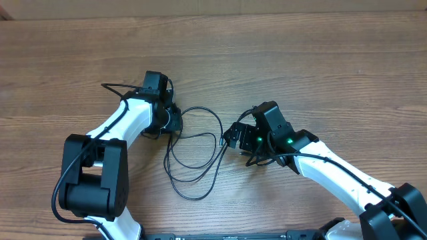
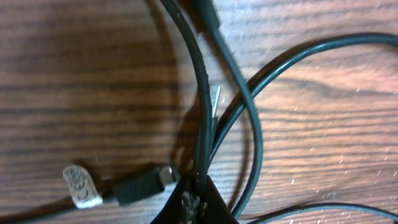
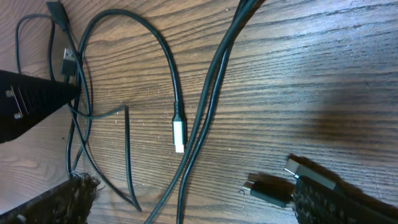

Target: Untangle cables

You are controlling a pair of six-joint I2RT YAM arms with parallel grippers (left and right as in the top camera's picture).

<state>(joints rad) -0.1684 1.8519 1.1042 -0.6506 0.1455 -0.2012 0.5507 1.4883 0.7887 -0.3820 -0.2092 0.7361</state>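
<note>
The robot's left gripper needs to let go of the black cable on the bare wood (image 1: 95,135) beside the loops, away from the right gripper. The cable now runs up between its jaws.
Several thin black cables (image 1: 190,197) lie looped over one another on the wooden table between my two grippers. My left gripper (image 1: 175,123) sits at the loops' left edge. In the left wrist view it (image 2: 196,202) is shut on a black cable strand (image 2: 200,93) and a silver-tipped plug beside it that run up between the jaws. Another black plug with a silvery tip (image 2: 163,176) and a white tag (image 2: 81,185) lie just left of it. My right gripper (image 3: 193,193) hangs open over two side-by-side strands (image 3: 208,99), touching nothing. A white-tipped plug (image 3: 179,134) and a black plug (image 3: 267,189) lie near it.
The left gripper's black fingers (image 3: 28,106) show at the left edge of the right wrist view. Both white arms (image 1: 333,170) reach in from the table's near edge. Bare wood (image 1: 300,53) stretches across the far half of the table.
</note>
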